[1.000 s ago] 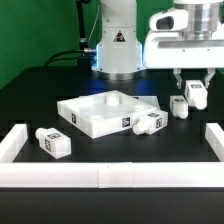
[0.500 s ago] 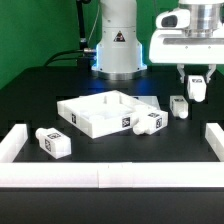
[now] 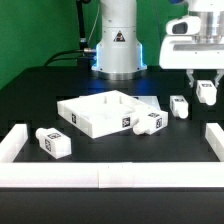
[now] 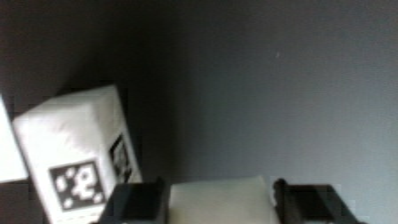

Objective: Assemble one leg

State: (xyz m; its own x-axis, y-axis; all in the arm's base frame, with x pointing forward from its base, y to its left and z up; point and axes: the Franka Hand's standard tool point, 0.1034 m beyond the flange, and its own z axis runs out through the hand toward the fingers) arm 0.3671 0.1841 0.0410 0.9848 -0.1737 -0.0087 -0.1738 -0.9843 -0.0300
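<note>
The held white leg, now in the air at my gripper, will be released on the black table [image 3: 202,107] beside the other leg nearest my gripper.
My gripper [image 3: 205,87] is shut on a short white leg [image 3: 206,92] and holds it in the air at the exterior view's right. In the wrist view the leg [image 4: 208,200] sits between my two black fingers [image 4: 137,202]. The white square tabletop [image 3: 104,110] lies on the black table in the middle. Another white leg [image 3: 179,106] lies below and left of my gripper; it also shows in the wrist view [image 4: 75,155] with its marker tag. Two more legs lie on the table, one [image 3: 148,121] against the tabletop, one [image 3: 52,141] at the front left.
A low white wall [image 3: 100,176] runs along the front, with side pieces at left [image 3: 13,141] and right [image 3: 215,138]. The arm's white base [image 3: 117,40] stands behind the tabletop.
My gripper has come down a little and moved to the exterior view's right, carrying the leg with it. The parts on the table have not moved.
</note>
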